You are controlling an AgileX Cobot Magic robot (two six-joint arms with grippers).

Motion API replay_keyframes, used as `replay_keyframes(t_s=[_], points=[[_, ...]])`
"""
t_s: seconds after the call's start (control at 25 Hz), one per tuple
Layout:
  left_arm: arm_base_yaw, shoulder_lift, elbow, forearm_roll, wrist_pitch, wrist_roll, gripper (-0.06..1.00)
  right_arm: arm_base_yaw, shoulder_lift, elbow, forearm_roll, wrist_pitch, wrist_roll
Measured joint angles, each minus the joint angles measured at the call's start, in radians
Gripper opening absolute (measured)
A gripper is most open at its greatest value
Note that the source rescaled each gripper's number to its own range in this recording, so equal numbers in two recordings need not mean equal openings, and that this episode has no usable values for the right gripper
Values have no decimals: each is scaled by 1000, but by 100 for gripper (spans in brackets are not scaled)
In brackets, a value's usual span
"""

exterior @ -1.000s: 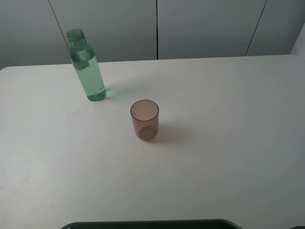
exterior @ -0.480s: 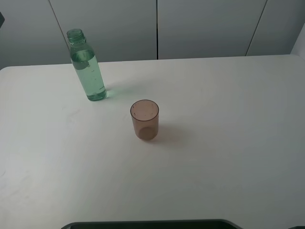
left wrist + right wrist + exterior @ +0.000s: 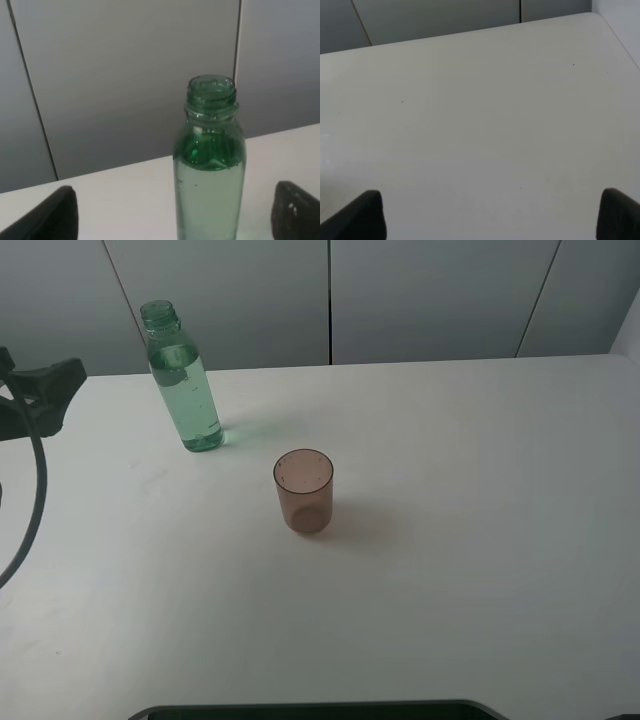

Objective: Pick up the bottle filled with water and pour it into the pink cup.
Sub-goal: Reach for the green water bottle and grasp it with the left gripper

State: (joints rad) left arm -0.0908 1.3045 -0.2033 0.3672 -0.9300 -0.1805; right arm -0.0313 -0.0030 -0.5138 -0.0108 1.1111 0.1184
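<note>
Next, my left gripper closes around the lower half of the green-tinted bottle's body (image 3: 193,408) (image 3: 208,227), under the top of the water and above the bottom of the bottle.
The green-tinted bottle (image 3: 184,380) stands upright and uncapped on the white table at the back left, most of it filled with water. It also shows in the left wrist view (image 3: 210,165), right of centre between my open left fingers. My left gripper (image 3: 40,395) enters the exterior view at the left edge, some way left of the bottle and apart from it. The brownish-pink cup (image 3: 303,491) stands upright and empty in front of the bottle and to its right. My right gripper (image 3: 490,215) is open and empty over bare table, and does not show in the exterior view.
The white table (image 3: 450,540) spreads to the right and front of the cup. Grey wall panels (image 3: 330,300) stand behind the table's back edge. A black cable (image 3: 30,510) hangs from my left arm. A dark edge (image 3: 320,708) runs along the bottom of the exterior view.
My left gripper has come into the exterior view from the left edge, toward the bottle. The bottle and the cup have not moved.
</note>
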Motion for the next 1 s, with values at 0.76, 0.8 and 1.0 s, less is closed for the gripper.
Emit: replay_keyframes(t_s=[0.76,0.8,1.0], points=[[0,563,-123,4,-272,51,100,0,0,0,0,0,0],[0,574,-138,16,-272,51,100,0,0,0,0,0,0],[0,607,-211,91,-273,50,100,0,0,0,0,0,0]])
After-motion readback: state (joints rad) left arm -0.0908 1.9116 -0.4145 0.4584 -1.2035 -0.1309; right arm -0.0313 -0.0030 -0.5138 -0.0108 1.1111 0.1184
